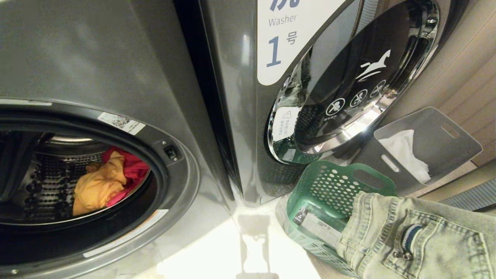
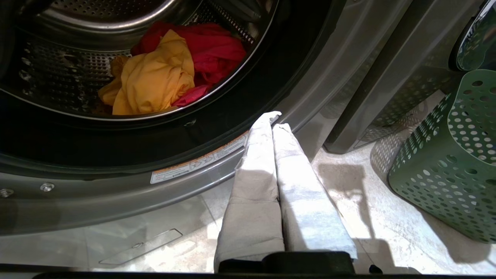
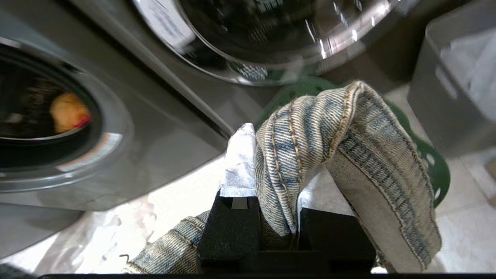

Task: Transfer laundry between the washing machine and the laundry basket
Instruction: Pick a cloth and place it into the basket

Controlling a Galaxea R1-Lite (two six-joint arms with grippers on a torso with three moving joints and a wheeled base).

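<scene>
The robot's right gripper needs to release the denim garment, now hanging over the basket's near side, on the bottom of the green laundry basket (image 1: pixel 326 220), toward the open washing machine.
The washing machine (image 1: pixel 182 182) on the left stands with its round opening uncovered. In its drum lie a mustard-orange garment (image 1: pixel 99 182) and a red-pink one (image 1: pixel 133 170) of the laundry. The green holed laundry basket (image 1: pixel 329 186) stands on the floor to the right. My right gripper (image 3: pixel 275 155) is shut on a faded denim garment (image 3: pixel 348 128), which hangs over the basket's near side (image 1: pixel 418 240) and hides the gripper in the head view. My left gripper (image 2: pixel 276 122) is shut and empty, low on the floor side, just before the washer's lower rim (image 2: pixel 116 186).
A second dark grey washer labelled 1 (image 1: pixel 279 42) with its chrome-rimmed door closed stands behind the basket. A grey solid-sided bin (image 1: pixel 434 135) holding a white bag (image 1: pixel 407 155) sits at the far right. Pale floor (image 1: pixel 217 252) lies between washer and basket.
</scene>
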